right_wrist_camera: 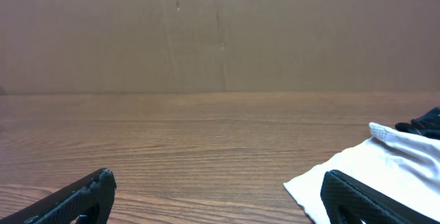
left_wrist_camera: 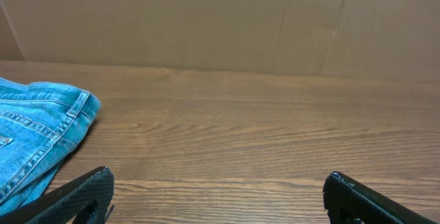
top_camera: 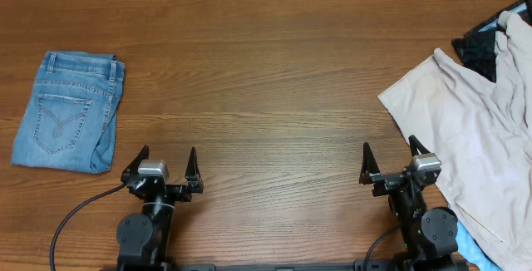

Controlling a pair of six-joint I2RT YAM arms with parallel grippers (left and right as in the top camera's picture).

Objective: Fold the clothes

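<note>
Next, I should move my right gripper to the pale beige shorts' corner (top_camera: 398, 117) (right_wrist_camera: 306, 198) that points toward the middle of the table and close it there.
The pale beige shorts (top_camera: 470, 130) lie crumpled at the right side of the table, running off the right edge of the overhead view. One corner also shows in the right wrist view (right_wrist_camera: 385, 165). My right gripper (top_camera: 391, 156) is open and empty near the front edge, just left of the shorts; its right finger overlaps the cloth's corner in the right wrist view (right_wrist_camera: 216, 193). My left gripper (top_camera: 169, 161) is open and empty over bare wood at the front left, also seen in the left wrist view (left_wrist_camera: 218, 193).
Folded light-blue jeans (top_camera: 68, 110) lie at the left and also show in the left wrist view (left_wrist_camera: 38, 131). A black printed garment (top_camera: 490, 42) lies at the far right corner, partly under the shorts. A brown cardboard wall (right_wrist_camera: 220, 31) stands behind the table (top_camera: 266, 80).
</note>
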